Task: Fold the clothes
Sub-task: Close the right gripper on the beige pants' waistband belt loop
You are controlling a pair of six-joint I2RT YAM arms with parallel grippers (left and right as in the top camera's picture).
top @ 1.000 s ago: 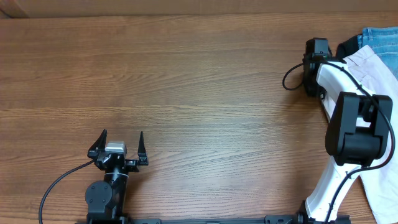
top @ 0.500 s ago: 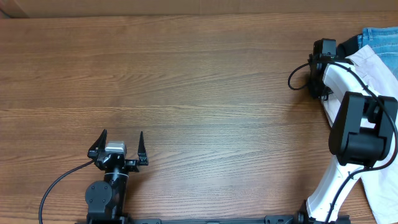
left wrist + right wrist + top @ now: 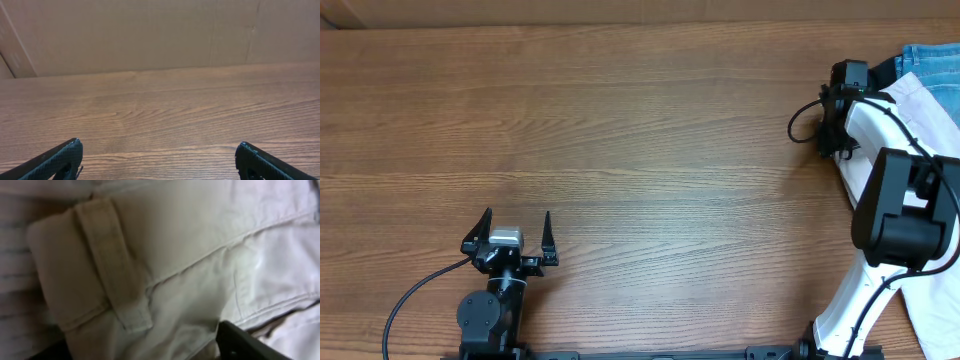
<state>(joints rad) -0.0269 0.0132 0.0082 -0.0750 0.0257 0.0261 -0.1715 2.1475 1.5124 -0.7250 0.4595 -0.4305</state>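
I should back my right gripper, too far over the beige shorts, toward the open wood and pinch the waistband at the shorts' belt loop (image 3: 113,265).
The pale beige shorts (image 3: 922,98) lie at the table's far right edge, partly under my right arm. Light-blue jeans (image 3: 932,56) and a black garment (image 3: 882,72) lie just behind them. My right gripper (image 3: 853,80) is at the left edge of this pile. In the right wrist view the shorts (image 3: 190,245) fill the frame, with the waistband and a belt loop (image 3: 116,280) showing. My right gripper (image 3: 145,350) is open, its jaws wide apart with the beige cloth between them. My left gripper (image 3: 510,232) is open and empty above bare wood near the front edge; it also shows in the left wrist view (image 3: 159,160).
The wooden table (image 3: 640,130) stretches between the two arms. A cardboard wall (image 3: 150,35) stands along the table's far edge. More beige cloth (image 3: 932,310) hangs at the front right corner, beside the right arm's base.
My right arm has moved a little to the right, toward the pile of clothes. The left arm has not moved.
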